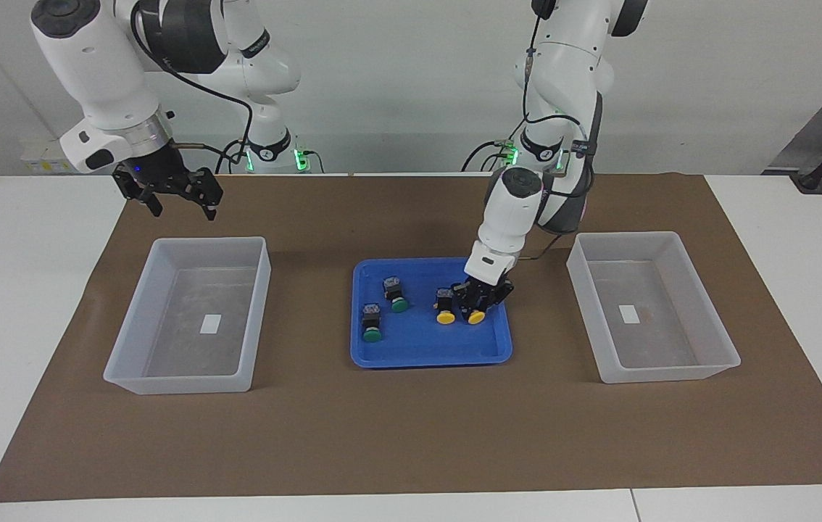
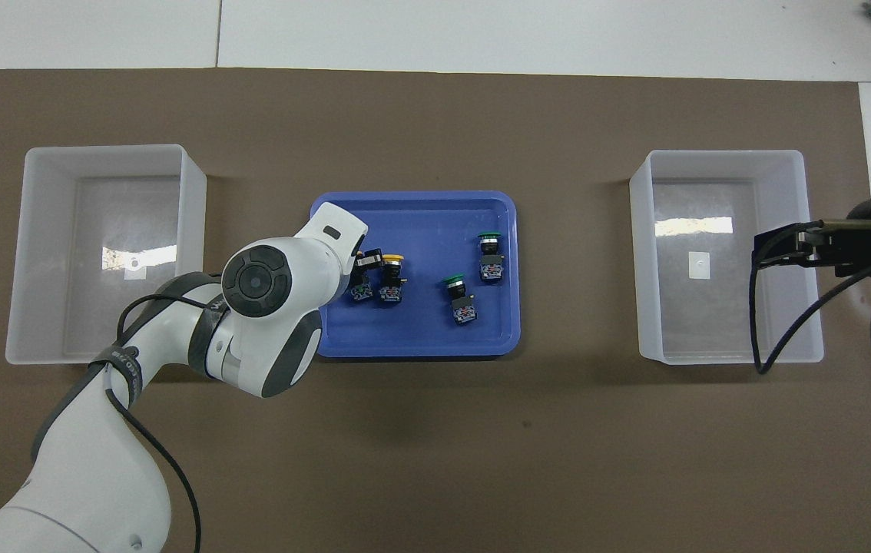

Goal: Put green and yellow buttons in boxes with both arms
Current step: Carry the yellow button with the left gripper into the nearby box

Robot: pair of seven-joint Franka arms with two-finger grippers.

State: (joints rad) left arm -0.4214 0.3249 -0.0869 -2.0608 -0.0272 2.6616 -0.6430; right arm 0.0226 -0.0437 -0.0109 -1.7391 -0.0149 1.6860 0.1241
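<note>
The yellow button, still down in the blue tray, once released, will sit beside the white label in the box point(image 2: 150, 266) nearest my left gripper.
Four buttons lie in the blue tray point(image 1: 425, 349). Two have green caps point(image 1: 399, 305) point(image 1: 372, 335). Two have yellow caps, side by side at the left arm's end of the tray. My left gripper point(image 1: 482, 304) is down in the tray around one yellow button point(image 1: 475, 317), beside the other yellow button point(image 1: 444, 317). From overhead, the left gripper point(image 2: 365, 265) hides that button's cap; the other yellow button point(image 2: 392, 263) shows. My right gripper point(image 1: 184, 210) is open and empty, raised over the outer side of one box point(image 1: 179, 383). The other box point(image 1: 665, 371) is empty.
The tray stands mid-table on a brown mat point(image 1: 411, 435), between the two boxes. From overhead, the boxes point(image 2: 97, 307) point(image 2: 720, 322) show bare floors, each with a white label. The green buttons point(image 2: 490, 238) point(image 2: 452, 283) lie toward the right arm's end of the tray point(image 2: 420, 330).
</note>
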